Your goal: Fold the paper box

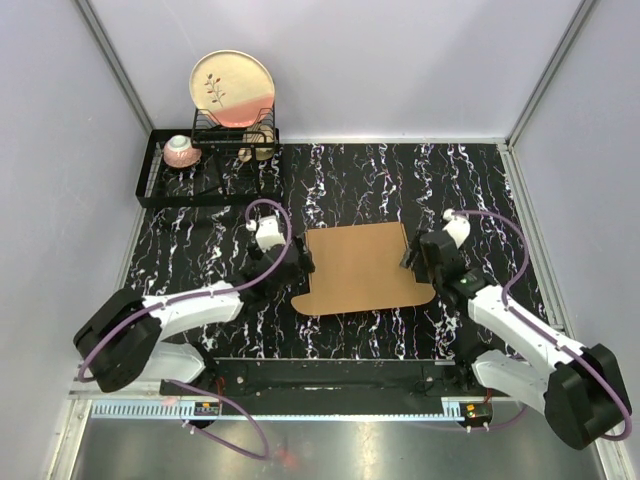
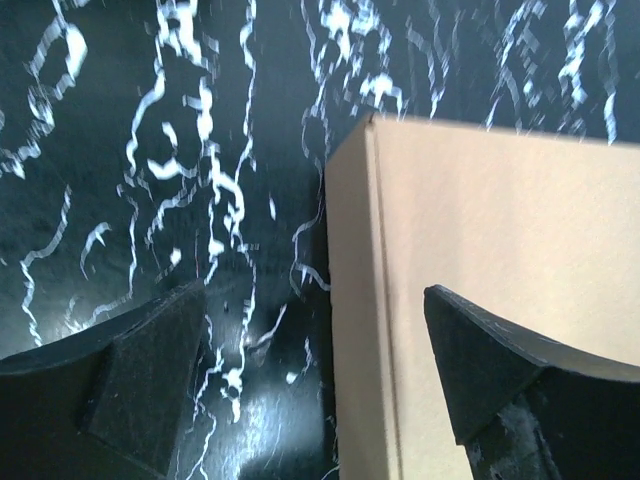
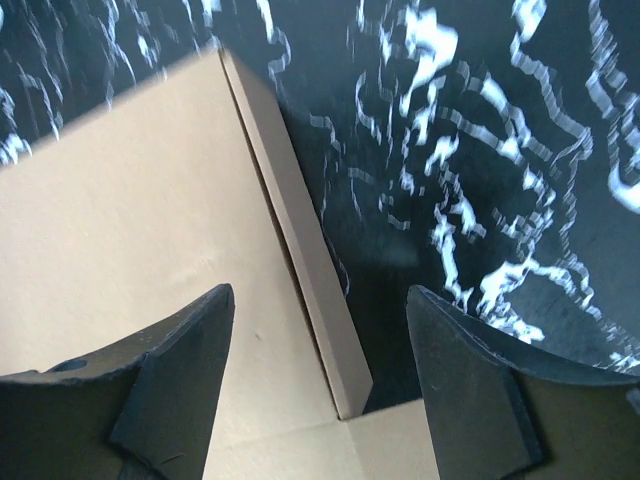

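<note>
The front flap's outer edge (image 1: pixel 335 312) on the near side of the paper box is the next place my left gripper needs to go to and close on.
The paper box (image 1: pixel 360 268) is a shallow box of brown cardboard, its lid down, lying mid-table on the black marbled top. My left gripper (image 1: pixel 300 262) is at its left edge and my right gripper (image 1: pixel 412 258) at its right edge. In the left wrist view the left gripper (image 2: pixel 315 292) is open, its fingers astride the paper box (image 2: pixel 500 200) edge, one over the table and one over the cardboard. In the right wrist view the right gripper (image 3: pixel 320 292) is open too, straddling a narrow folded side strip (image 3: pixel 300 240) of the paper box (image 3: pixel 130 220). Neither gripper holds anything.
A black wire dish rack (image 1: pixel 160 185) stands at the back left with a round plate (image 1: pixel 232 90) upright in it and a small pink cup (image 1: pixel 182 150). Pale walls close in the table on the left, back and right.
</note>
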Available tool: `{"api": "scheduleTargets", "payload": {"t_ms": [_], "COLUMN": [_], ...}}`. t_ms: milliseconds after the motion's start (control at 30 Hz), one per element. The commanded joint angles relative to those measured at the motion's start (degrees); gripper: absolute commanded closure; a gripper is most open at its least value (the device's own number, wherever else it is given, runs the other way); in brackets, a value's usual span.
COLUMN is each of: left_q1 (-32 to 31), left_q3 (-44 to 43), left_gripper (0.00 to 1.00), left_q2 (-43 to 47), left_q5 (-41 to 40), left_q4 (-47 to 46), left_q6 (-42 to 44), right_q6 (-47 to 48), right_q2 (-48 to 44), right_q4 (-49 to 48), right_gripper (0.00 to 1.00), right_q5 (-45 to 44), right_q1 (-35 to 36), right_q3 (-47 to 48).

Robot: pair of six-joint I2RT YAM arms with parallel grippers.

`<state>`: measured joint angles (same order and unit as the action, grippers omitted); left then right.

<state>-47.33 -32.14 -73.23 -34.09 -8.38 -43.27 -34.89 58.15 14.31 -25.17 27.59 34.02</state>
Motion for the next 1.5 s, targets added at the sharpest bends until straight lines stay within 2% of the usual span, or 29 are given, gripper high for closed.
{"api": "scheduleTargets", "payload": {"t_ms": [0, 200, 367, 533, 633, 667, 800, 867, 900, 1033, 1200, 1267, 1333, 1367, 1433, 1467], "left_q1": [0.83, 1.36, 1.36, 1.36, 1.36, 1.36, 1.36, 1.36, 1.36, 1.98, 2.16, 2.16, 0.15, -1.95, -11.52, -15.3], "left_q3": [3.65, 7.01, 5.86, 8.14, 8.85, 9.02, 9.29, 9.29, 9.12, 4.21, -1.59, -2.75, -2.58, -2.23, -0.91, -0.65], "left_gripper": [0.06, 0.06, 0.12, 0.18, 0.23, 0.27, 0.28, 0.26, 0.2, 0.1, 0.09, 0.11, 0.13, 0.14, 0.13, 0.13], "left_q2": [-1.65, -3.58, -9.11, -11.84, -12.81, -12.81, -11.85, -9.32, -7.91, 3.84, 15.03, 16.89, 17.68, 17.77, 17.51, 17.16], "left_q5": [7.71, 10.53, 12.81, 14.05, 14.4, 14.66, 13.7, 11.08, 9.93, 2.81, -1.16, 0.59, 1.74, -0.87, -4.57, -9.28], "left_q4": [-3.9, -9.98, -10.16, -12.36, -12.36, -12.62, -11.75, -10.87, -9.3, -1.21, 5.03, 7.31, 7.24, 6.63, 4.62, 3.21], "left_q6": [-4.54, -5.43, -5.42, -7.09, -7.36, -7.27, -7.18, -7.01, -6.66, -2.81, 3.26, 4.15, 6.52, 7.75, 14.58, 16.96], "right_q6": [-2.28, -2.28, -4.56, -7.29, -7.91, -7.91, -8.17, -7.3, -5.29, 2.53, 15.17, 19.31, 21.0, 20.66, 19.08, 18.29], "right_q2": [-0.06, 4.94, 7.77, 6.01, 4.08, 3.55, 0.13, -1.1, -2.76, -8.39, -9.81, -8.15, -6.22, -4.12, -2.96, -3.13], "right_q4": [-9.55, -12.46, -15.69, -18.0, -16.51, -16.07, -14.74, -11.24, -9.75, -1.41, 4.41, 5.9, 7.84, 8.54, 9.69, 9.08], "right_gripper": [0.23, 0.23, 0.26, 0.3, 0.32, 0.33, 0.33, 0.31, 0.29, 0.25, 0.23, 0.22, 0.22, 0.21, 0.21, 0.21], "right_q5": [10.22, 12.86, 15.67, 16.55, 16.82, 16.56, 16.73, 14.73, 13.4, 6.55, 8.54, 6.55, -1.67, -4.42, -5.42, -4.98], "right_q1": [-1.05, -1.14, -1.14, -1.14, -1.14, -1.14, -1.23, -1.23, -1.14, -1.14, -0.61, 3.67, 11.38, 13.34, 13.98, 13.98], "right_q3": [-5.36, -5.9, -7.21, -11.43, -12.13, -12.4, -12.66, -11.53, -9.26, -0.03, 12.98, 14.84, 16.43, 16.78, 16.78, 16.17]}}
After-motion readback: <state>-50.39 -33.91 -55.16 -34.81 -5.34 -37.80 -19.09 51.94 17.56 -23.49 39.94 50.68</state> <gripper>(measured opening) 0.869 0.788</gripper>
